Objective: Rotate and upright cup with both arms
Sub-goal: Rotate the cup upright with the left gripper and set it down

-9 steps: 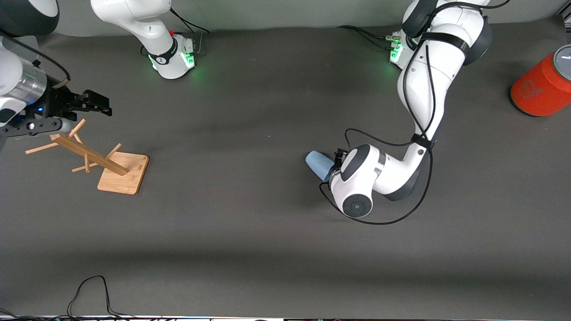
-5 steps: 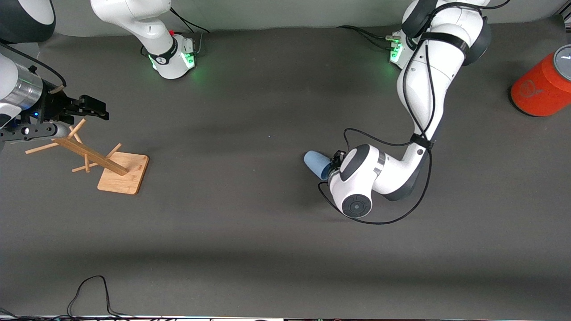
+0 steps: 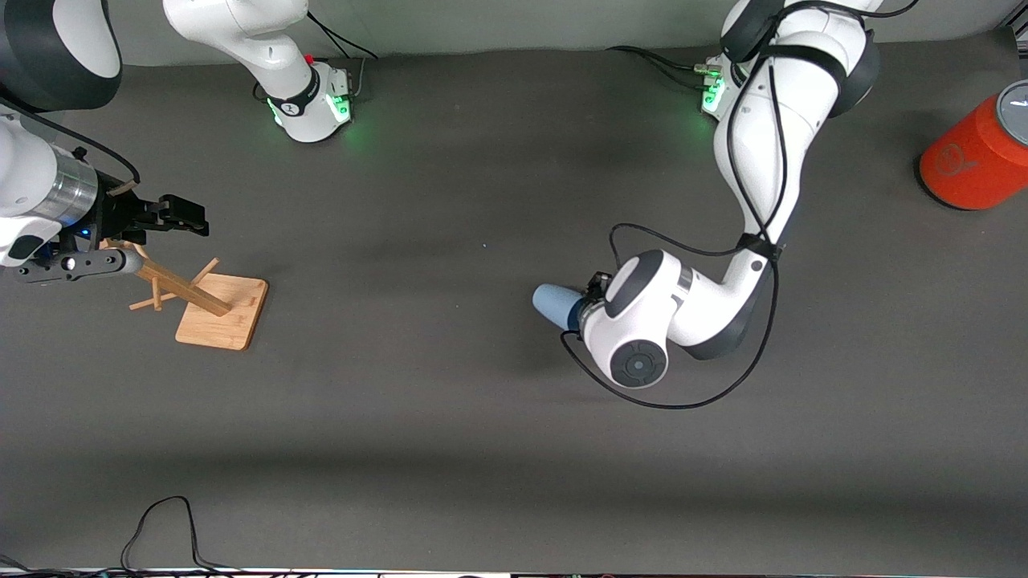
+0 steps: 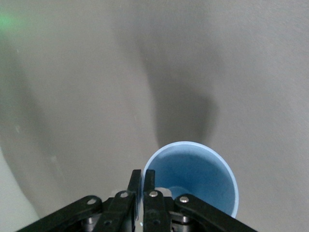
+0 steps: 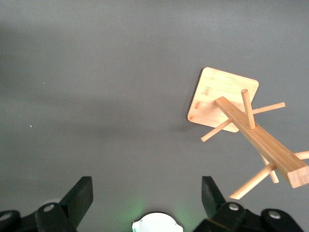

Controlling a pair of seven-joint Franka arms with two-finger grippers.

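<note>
Next, my left gripper lets go of the pale-blue cup on the bare table [image 3: 532, 285] between the wooden rack and the orange cylinder.
The pale-blue cup [image 3: 552, 304] is held on its side over the middle of the table, its base pointing toward the right arm's end. My left gripper [image 4: 142, 180] is shut on the cup's rim wall, one finger inside and one outside. The left wrist view looks into the cup's open mouth [image 4: 193, 169], with its shadow on the table. In the front view the left arm's wrist hides most of the left gripper [image 3: 585, 309]. My right gripper [image 3: 183, 217] is open and empty, up over the top of the wooden rack; it also shows in the right wrist view [image 5: 145, 198].
A wooden peg rack on a square base [image 3: 221, 309] stands at the right arm's end and shows in the right wrist view [image 5: 227, 96]. A large orange cylinder with a grey top [image 3: 976, 156] stands at the left arm's end. A black cable [image 3: 161, 522] lies near the front edge.
My left gripper has carried the cup toward the right arm's end of the table. My right gripper has shifted a little toward the table's middle over the rack, still open.
</note>
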